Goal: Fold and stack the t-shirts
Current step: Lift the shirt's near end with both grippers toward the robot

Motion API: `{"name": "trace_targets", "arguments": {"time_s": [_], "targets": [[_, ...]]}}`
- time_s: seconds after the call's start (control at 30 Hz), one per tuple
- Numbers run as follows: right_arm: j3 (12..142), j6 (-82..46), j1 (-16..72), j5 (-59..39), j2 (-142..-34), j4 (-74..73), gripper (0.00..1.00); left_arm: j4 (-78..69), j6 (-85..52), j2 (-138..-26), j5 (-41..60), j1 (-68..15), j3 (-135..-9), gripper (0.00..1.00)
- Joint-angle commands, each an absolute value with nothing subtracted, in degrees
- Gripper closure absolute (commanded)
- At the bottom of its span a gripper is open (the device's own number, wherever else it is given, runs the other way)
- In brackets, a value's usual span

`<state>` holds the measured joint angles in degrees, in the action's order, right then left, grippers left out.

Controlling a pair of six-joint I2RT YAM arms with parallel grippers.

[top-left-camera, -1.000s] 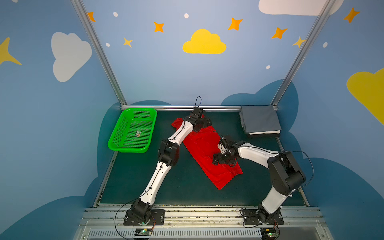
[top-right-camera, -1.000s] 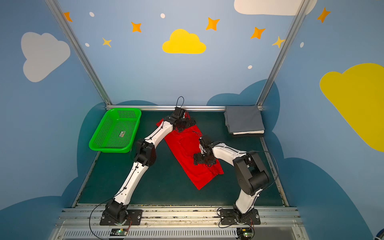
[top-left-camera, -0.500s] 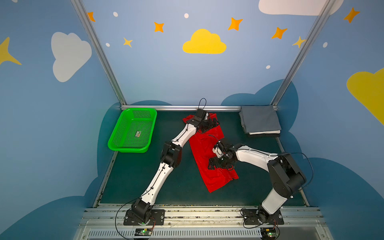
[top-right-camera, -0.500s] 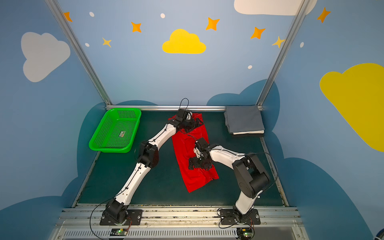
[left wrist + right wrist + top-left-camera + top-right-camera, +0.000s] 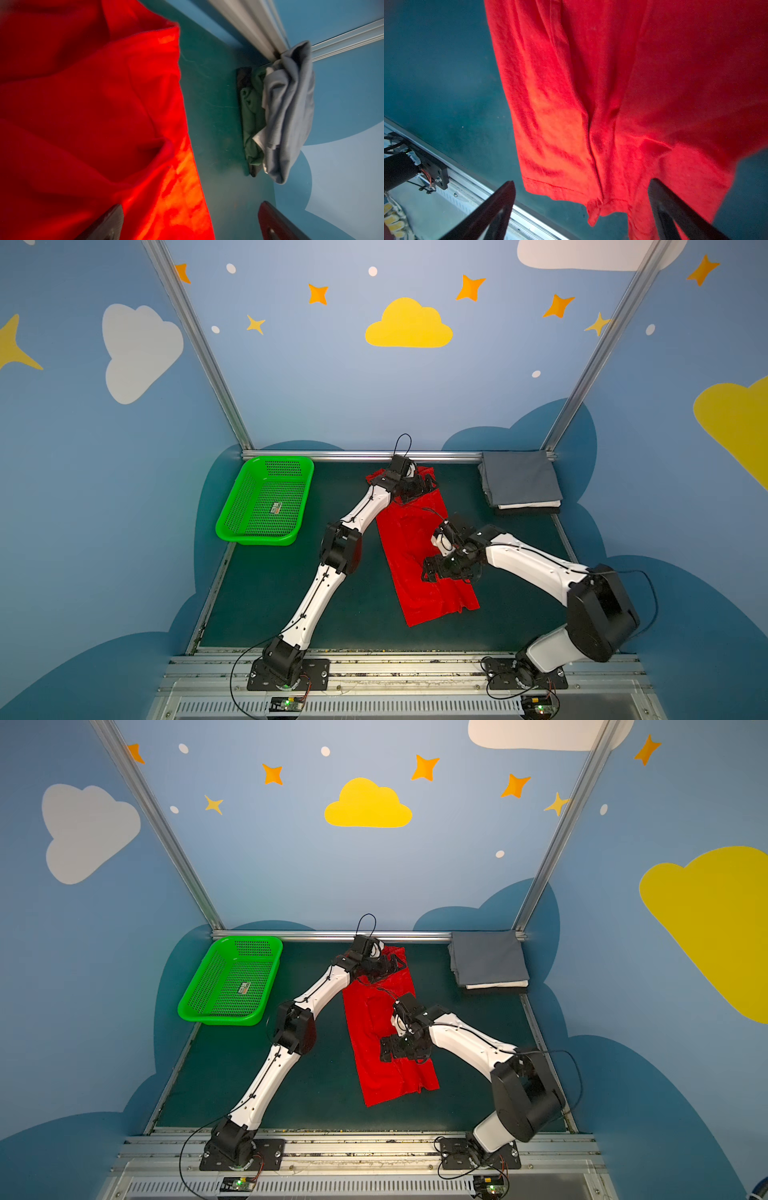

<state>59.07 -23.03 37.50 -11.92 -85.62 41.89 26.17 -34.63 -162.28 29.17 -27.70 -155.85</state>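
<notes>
The robot's right gripper should close on the near hem corner [image 5: 476,607] of the red t-shirt, on the same side as the folded stack.
A bright red t-shirt [image 5: 409,539] [image 5: 368,1019] lies as a long folded strip down the middle of the green table, in both top views. My left gripper [image 5: 424,483] [image 5: 390,963] is open over the strip's far end by the back rail. In the left wrist view its fingers straddle the red cloth's edge [image 5: 93,104], left gripper [image 5: 190,218] holding nothing. My right gripper [image 5: 428,568] [image 5: 384,1048] is open above the strip's near half. The right wrist view shows the hem of the red t-shirt [image 5: 591,83] between the spread fingers of the right gripper [image 5: 581,187]. Folded grey, white and black t-shirts [image 5: 519,481] [image 5: 488,957] [image 5: 286,116] are stacked at the back right.
A green perforated basket [image 5: 239,506] [image 5: 201,990] stands at the back left, holding only a small label. Blue walls and a metal rail [image 5: 332,455] close the back. The arms' base rail [image 5: 395,664] runs along the front edge.
The red t-shirt has swung from a diagonal to nearly lengthwise on the table. My grippers both stayed about where they were over the cloth.
</notes>
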Motion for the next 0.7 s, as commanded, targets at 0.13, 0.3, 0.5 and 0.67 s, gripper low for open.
{"name": "trace_targets", "arguments": {"time_s": [0.13,0.3,0.5,0.67], "targets": [[53.26,-24.95,32.86,-7.8,-79.19,44.49,0.02,32.49,-28.89,-150.39,26.64,-28.52,-157.37,0.0],[48.76,-27.16,28.45,-10.37,-76.92,42.56,0.02,38.47,-26.7,-141.42,17.62,-29.05,-149.83,0.0],[43.04,-29.77,24.62,-14.26,-74.66,39.08,0.03,27.87,-24.26,-123.58,8.33,-30.85,-124.8,0.0],[38.84,-30.05,22.44,-15.39,-73.59,36.95,0.15,15.63,-27.53,-107.73,5.76,-31.21,-99.47,0.0]]}}
